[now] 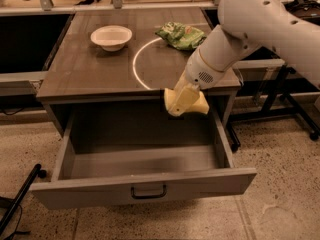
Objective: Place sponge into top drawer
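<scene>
Next, my gripper releases the sponge on the open drawer's bottom (176, 137), between the dark handle and the cabinet top.
The pale yellow sponge (186, 101) is held in my gripper (175, 102), shut on it, at the end of the white arm. It hangs just past the cabinet top's front edge, above the back right of the open top drawer (142, 186). The drawer is pulled far out, grey, with a dark handle (148, 192) at the middle of its front panel. Nothing shows inside the drawer.
A white bowl (111, 36) sits at the back left of the cabinet top (90, 74). A green snack bag (181, 35) lies at the back right, by a white arc marked on the top. A dark table leg (272, 101) stands to the right, on speckled floor.
</scene>
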